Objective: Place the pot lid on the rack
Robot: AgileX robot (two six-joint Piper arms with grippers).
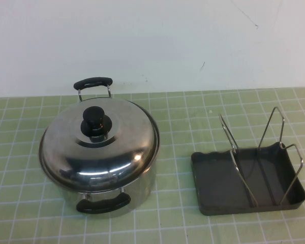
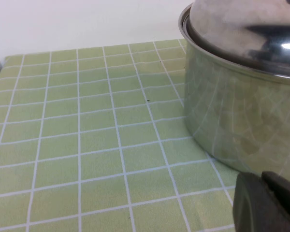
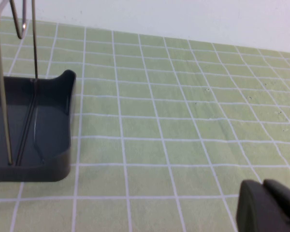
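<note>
Next, my left gripper moves to the pot lid's black knob [image 1: 94, 118] and closes on it, because the pot lid needs to come off the pot.
The shiny steel pot lid [image 1: 99, 147] with a black knob [image 1: 95, 122] sits closed on the steel pot [image 1: 117, 195] at the left of the table. The dark grey rack [image 1: 246, 178] with silver wire loops stands to the pot's right, empty. My left gripper [image 2: 266, 203] is shut and empty, low over the mat beside the pot [image 2: 241, 125], whose lid edge [image 2: 241, 34] shows above. My right gripper [image 3: 268, 205] is shut and empty, low over the mat, off to one side of the rack [image 3: 34, 135]. Only a small tip of the left gripper shows in the high view.
A green checked mat [image 1: 188, 122] covers the table, with a white wall behind. The pot has two black handles, one at the back [image 1: 93, 82] and one at the front [image 1: 102, 203]. Open mat lies between pot and rack.
</note>
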